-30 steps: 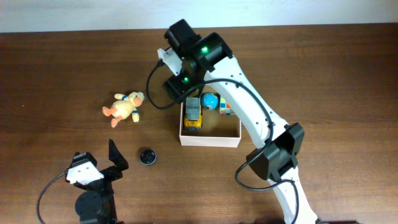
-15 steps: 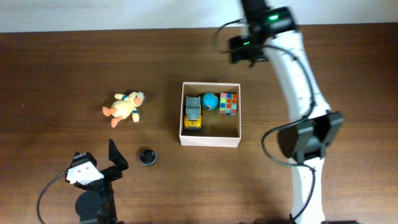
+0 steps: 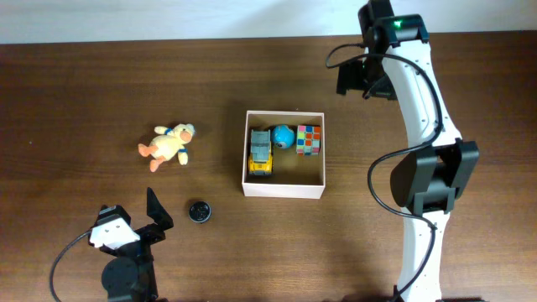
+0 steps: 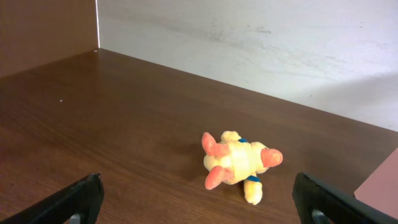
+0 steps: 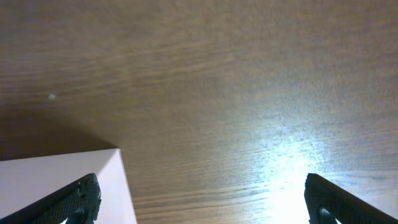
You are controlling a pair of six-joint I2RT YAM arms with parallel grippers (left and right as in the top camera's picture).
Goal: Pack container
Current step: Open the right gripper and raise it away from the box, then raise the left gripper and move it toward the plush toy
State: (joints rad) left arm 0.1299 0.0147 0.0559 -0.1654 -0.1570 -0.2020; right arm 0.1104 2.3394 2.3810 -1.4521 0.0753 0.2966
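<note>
The black round thing lies on the table between my left gripper and the container, and I will close my left gripper on the sides of the black round thing (image 3: 200, 211).
The container (image 3: 284, 190) is a square white box, tan inside, at mid table. It holds a yellow and grey toy truck (image 3: 262, 153), a blue ball (image 3: 283, 136) and a colour cube (image 3: 309, 140). A yellow plush duck (image 3: 166, 146) lies on the table to its left and shows in the left wrist view (image 4: 239, 163). My left gripper (image 3: 132, 216) is open and empty near the front edge, facing the duck. My right gripper (image 3: 362, 80) is open and empty, behind and to the right of the container. A white corner of the container (image 5: 62, 186) shows in the right wrist view.
A small black round thing (image 3: 198, 211) lies on the table between my left gripper and the container. A pale wall (image 4: 261, 50) runs along the back edge of the brown wooden table.
My right arm has swung from over the container's back left corner to the right and back, with nothing in its gripper. The left arm and the toys have not moved.
</note>
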